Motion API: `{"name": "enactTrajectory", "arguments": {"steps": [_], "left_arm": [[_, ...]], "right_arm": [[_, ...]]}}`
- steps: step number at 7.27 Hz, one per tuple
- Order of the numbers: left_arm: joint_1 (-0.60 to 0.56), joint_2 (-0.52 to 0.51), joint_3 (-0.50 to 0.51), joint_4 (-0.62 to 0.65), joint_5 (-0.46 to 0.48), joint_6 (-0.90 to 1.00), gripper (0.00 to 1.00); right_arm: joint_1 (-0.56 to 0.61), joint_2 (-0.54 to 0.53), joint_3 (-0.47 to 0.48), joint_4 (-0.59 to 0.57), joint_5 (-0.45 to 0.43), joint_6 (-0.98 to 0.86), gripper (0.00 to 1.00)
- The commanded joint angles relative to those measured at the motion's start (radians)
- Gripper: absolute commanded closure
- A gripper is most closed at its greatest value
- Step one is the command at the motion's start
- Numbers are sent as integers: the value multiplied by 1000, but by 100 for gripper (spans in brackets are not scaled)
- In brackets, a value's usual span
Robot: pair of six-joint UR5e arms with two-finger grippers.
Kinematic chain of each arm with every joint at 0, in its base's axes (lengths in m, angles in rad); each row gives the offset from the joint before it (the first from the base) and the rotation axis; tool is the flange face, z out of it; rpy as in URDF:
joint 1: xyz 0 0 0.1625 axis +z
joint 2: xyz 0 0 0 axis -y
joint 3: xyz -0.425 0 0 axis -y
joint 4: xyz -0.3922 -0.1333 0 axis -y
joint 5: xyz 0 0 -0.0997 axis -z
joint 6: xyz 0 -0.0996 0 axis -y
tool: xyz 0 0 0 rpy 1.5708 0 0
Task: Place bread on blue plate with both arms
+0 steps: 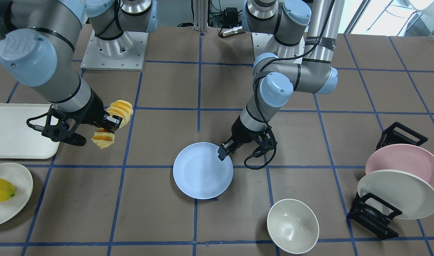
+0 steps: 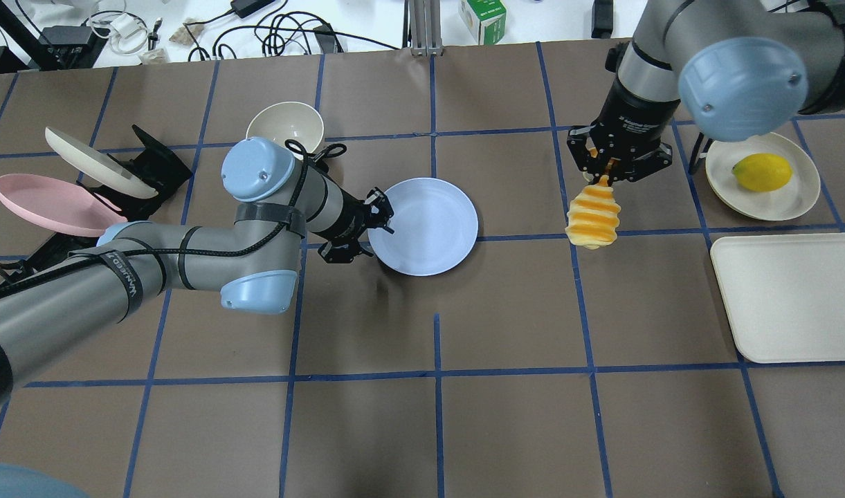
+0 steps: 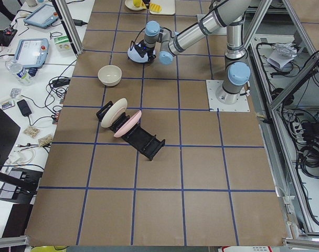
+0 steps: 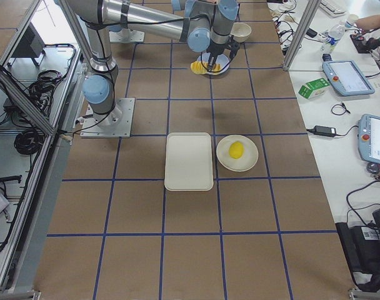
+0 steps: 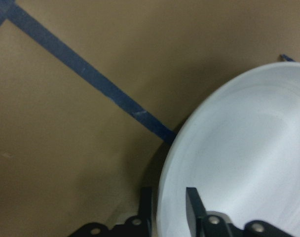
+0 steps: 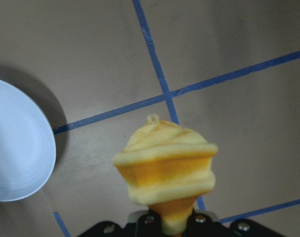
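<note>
The robot's right gripper will release the bread in the middle of the blue plate (image 1: 201, 171).
The blue plate (image 2: 429, 225) lies near the table's middle and also shows in the front view (image 1: 201, 174). My left gripper (image 2: 379, 228) is partly open at the plate's left rim. In the left wrist view one finger (image 5: 193, 210) sits inside the rim and the other outside, with a shadow under the plate (image 5: 248, 163). My right gripper (image 2: 605, 173) is shut on the bread (image 2: 593, 218), a ridged yellow-orange loaf that hangs from it above the table, to the right of the plate and apart from it. The right wrist view shows the bread (image 6: 165, 168) end-on, with the plate (image 6: 17, 148) at the left.
A black rack at the left holds a pink plate (image 2: 45, 204) and a cream plate (image 2: 97, 162). A cream bowl (image 2: 285, 126) stands behind my left arm. A lemon (image 2: 761, 171) lies on a cream plate at the right, with a cream tray (image 2: 792, 297) in front of it.
</note>
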Motion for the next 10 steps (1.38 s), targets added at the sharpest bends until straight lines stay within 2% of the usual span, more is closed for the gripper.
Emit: {"name": "enactTrajectory", "arguments": {"steps": [1, 3, 6, 8, 9, 10], "left_arm": [[30, 44, 180, -91, 21, 117, 0], [57, 116, 349, -501, 149, 373, 0], [80, 256, 515, -1026, 271, 564, 0], [80, 302, 532, -1069, 277, 564, 0], [83, 323, 525, -1070, 280, 564, 0], [82, 333, 531, -1069, 278, 564, 0]], "right_arm": [[139, 71, -4, -140, 4, 137, 100], [250, 177, -43, -243, 1, 139, 100], [329, 303, -155, -245, 1, 136, 100], [353, 379, -214, -261, 2, 135, 100], [355, 412, -222, -310, 2, 124, 89], [359, 433, -220, -324, 2, 127, 61]]}}
